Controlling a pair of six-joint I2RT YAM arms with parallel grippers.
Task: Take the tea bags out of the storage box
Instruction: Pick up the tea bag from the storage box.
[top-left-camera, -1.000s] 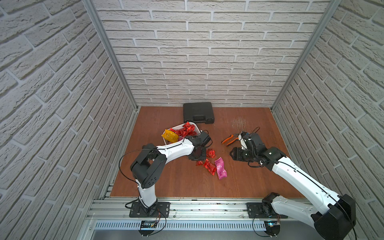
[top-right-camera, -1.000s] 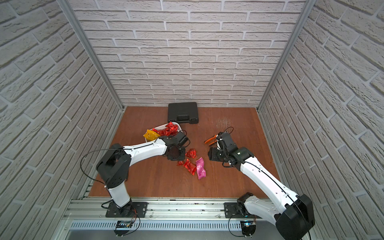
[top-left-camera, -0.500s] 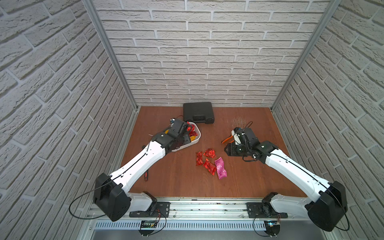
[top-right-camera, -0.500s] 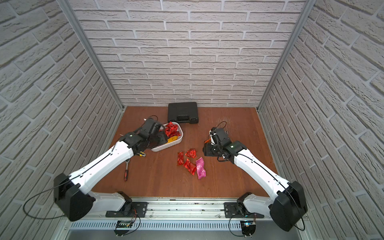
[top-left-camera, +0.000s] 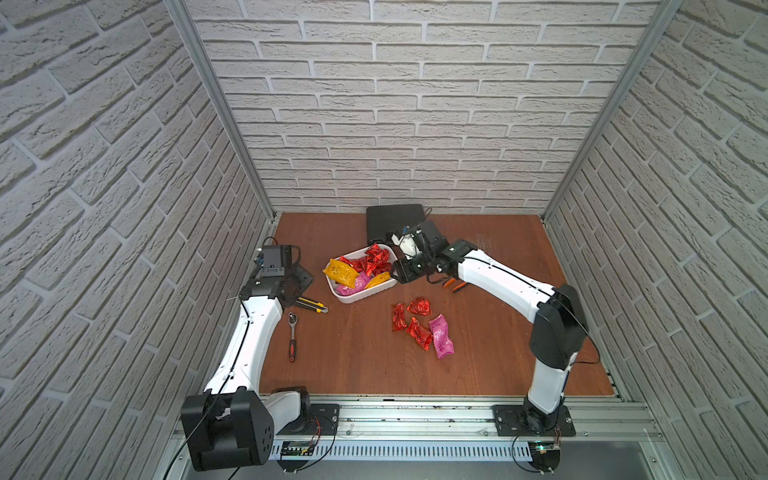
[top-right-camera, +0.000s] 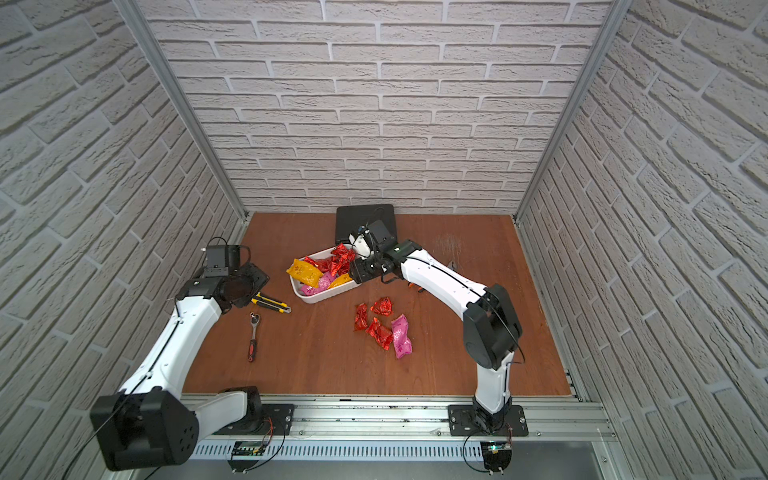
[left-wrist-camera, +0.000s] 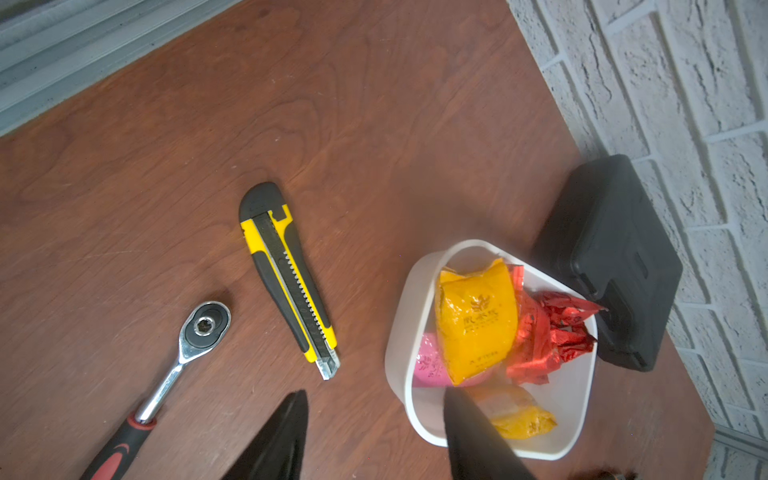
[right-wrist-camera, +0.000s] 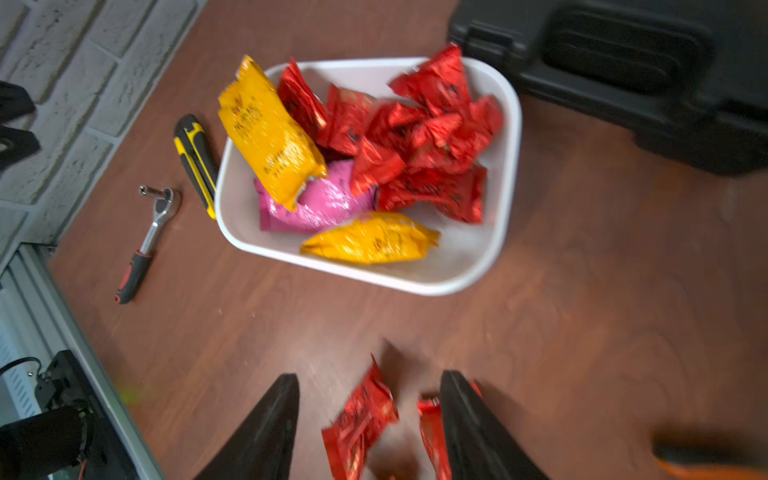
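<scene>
The yellow tea bag nearest the utility knife should next be grabbed with my right gripper by its end (top-left-camera: 349, 281) (right-wrist-camera: 290, 192) beside the pink tea bag.
The white storage box (top-left-camera: 356, 297) (top-right-camera: 320, 299) stands mid-table, holding red, yellow and pink tea bags (top-left-camera: 370, 266) (right-wrist-camera: 415, 137). Several more tea bags (top-left-camera: 419, 330) (top-right-camera: 382, 328), red ones and a pink one, lie on the wood in front of it. My right gripper (top-left-camera: 397, 274) (right-wrist-camera: 370, 376) hangs at the box's right end, open; in its blurred wrist view, red bags (right-wrist-camera: 361, 419) show between the fingers with nothing gripped. Left of the box, my left gripper (top-left-camera: 300, 279) (left-wrist-camera: 376, 392) is open and empty, with the box rim (left-wrist-camera: 399, 332) just ahead of it.
A black hard case (top-left-camera: 395, 220) sits against the back wall behind the box. A yellow utility knife (top-left-camera: 311, 306) (left-wrist-camera: 286, 270) and a ratchet (top-left-camera: 292, 336) (left-wrist-camera: 199, 332) lie just right of my left arm. Orange-handled pliers (top-left-camera: 455, 284) lie beneath my right forearm.
My left gripper went from the loose bags to the box, then drew back to the left and opened wider. My right gripper moved left from the pliers to the box's end.
</scene>
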